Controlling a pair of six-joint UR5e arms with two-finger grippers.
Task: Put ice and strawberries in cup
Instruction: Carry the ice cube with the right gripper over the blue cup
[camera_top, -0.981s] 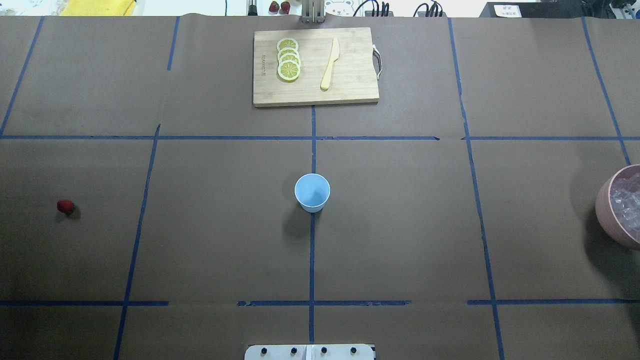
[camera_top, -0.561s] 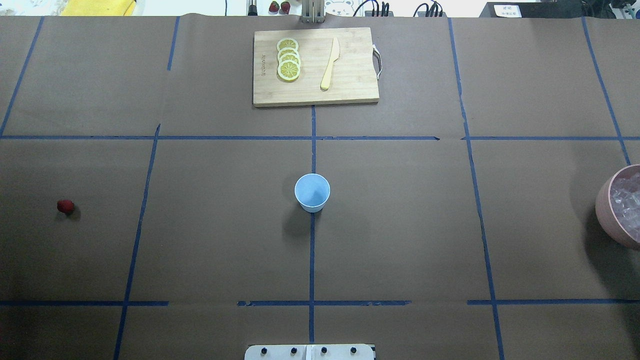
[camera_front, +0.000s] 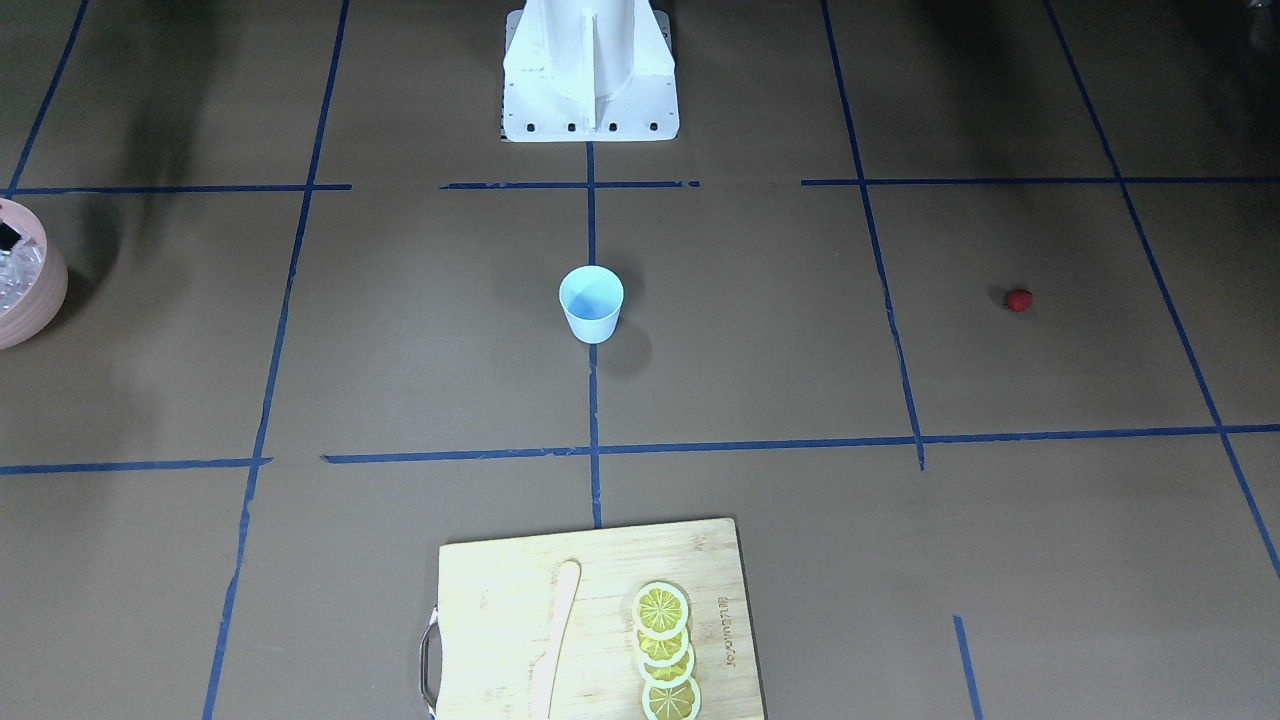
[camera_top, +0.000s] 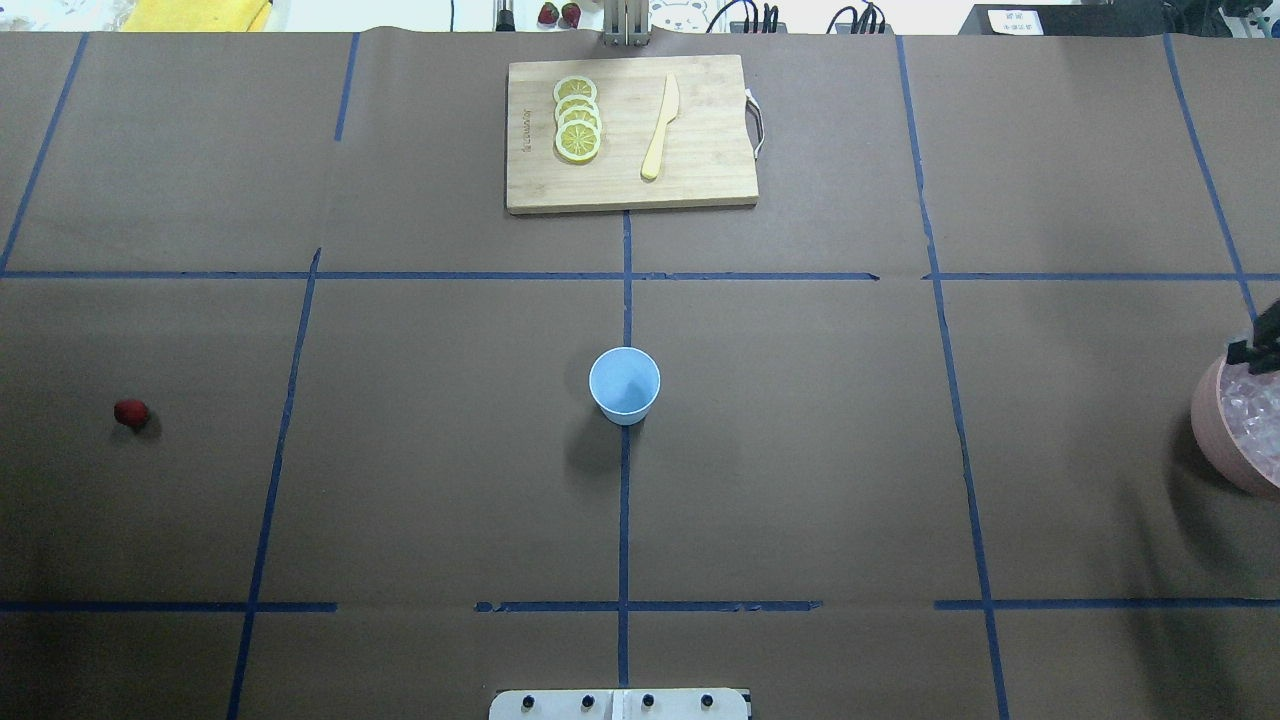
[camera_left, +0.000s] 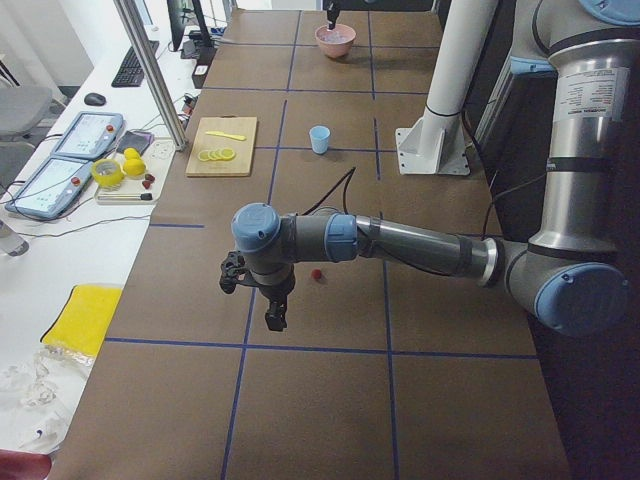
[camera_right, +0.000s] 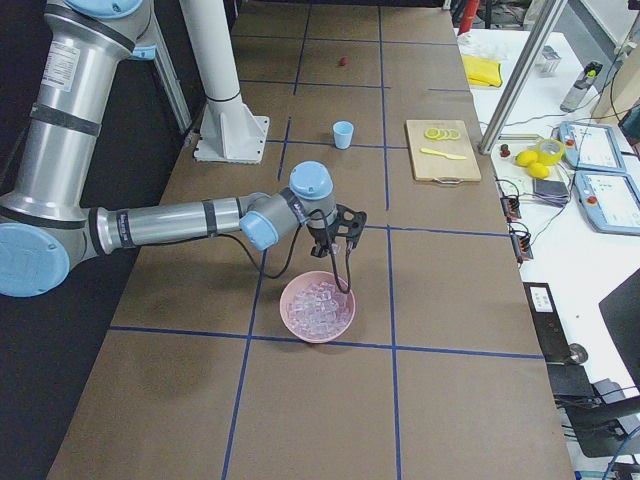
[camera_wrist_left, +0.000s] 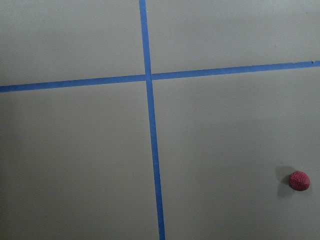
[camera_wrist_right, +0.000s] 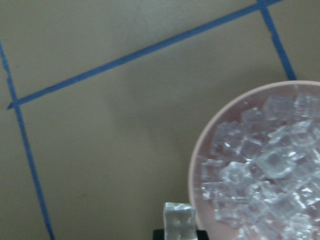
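Note:
My right gripper needs to release the ice cube inside the empty light-blue cup (camera_front: 590, 298) on the blue tape line.
The light-blue cup (camera_top: 624, 385) stands upright and empty at the table's middle. The red strawberry (camera_top: 130, 412) lies alone at the far left; the left wrist view shows it (camera_wrist_left: 299, 180) low at the right. My left gripper (camera_left: 273, 318) hangs above the table beside it; I cannot tell if it is open. The ice (camera_top: 1255, 415) fills the pink bowl (camera_top: 1205, 420) at the right edge. My right gripper (camera_top: 1260, 350) is over the bowl's far rim, shut on one ice cube (camera_wrist_right: 179, 220), held just outside the rim (camera_wrist_right: 192, 170).
A wooden cutting board (camera_top: 700, 150) lies at the table's far middle with several lemon slices (camera_top: 577, 120) and a pale knife (camera_top: 660, 128) on it. The robot's white base (camera_front: 590, 70) stands on the near side. Blue tape lines cross the brown table cover.
My right gripper has come into the overhead view at the right edge, over the pink bowl's far rim. The cup and strawberry have not moved.

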